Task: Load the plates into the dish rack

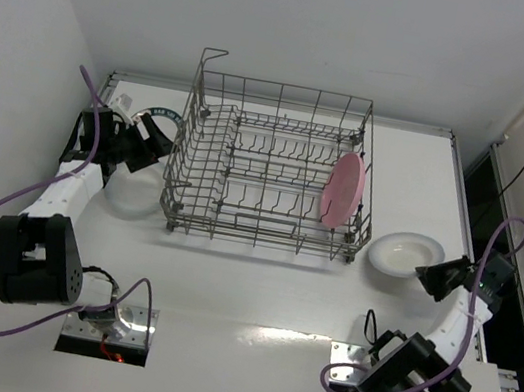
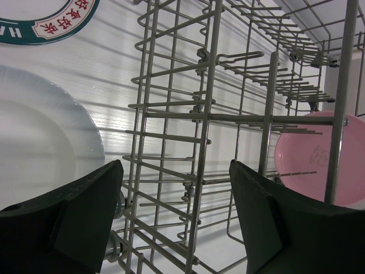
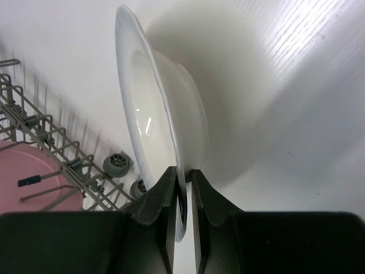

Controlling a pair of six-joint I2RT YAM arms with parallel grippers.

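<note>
Next, I release the whitish plate, now held just beside the rack, with my right gripper in the dish rack's wires, just inward of the pink plate (image 1: 321,193).
The grey wire dish rack (image 1: 272,167) stands mid-table. A pink plate (image 1: 342,190) stands on edge in its right end. My right gripper (image 1: 435,277) is shut on the near rim of a whitish plate (image 1: 404,254) just right of the rack; in the right wrist view the fingers (image 3: 165,197) pinch that rim (image 3: 154,108). My left gripper (image 1: 144,145) is open and empty at the rack's left side (image 2: 177,211). Another whitish plate (image 1: 130,195) lies below it (image 2: 40,137). The plate with the lettered rim (image 1: 159,117) lies behind it (image 2: 51,20).
The rack's small wheels (image 3: 117,164) sit close to the held plate. The rack's tall left wall (image 2: 211,114) is right in front of my left fingers, and the pink plate (image 2: 319,165) shows through it. White walls enclose the table on the left and at the back.
</note>
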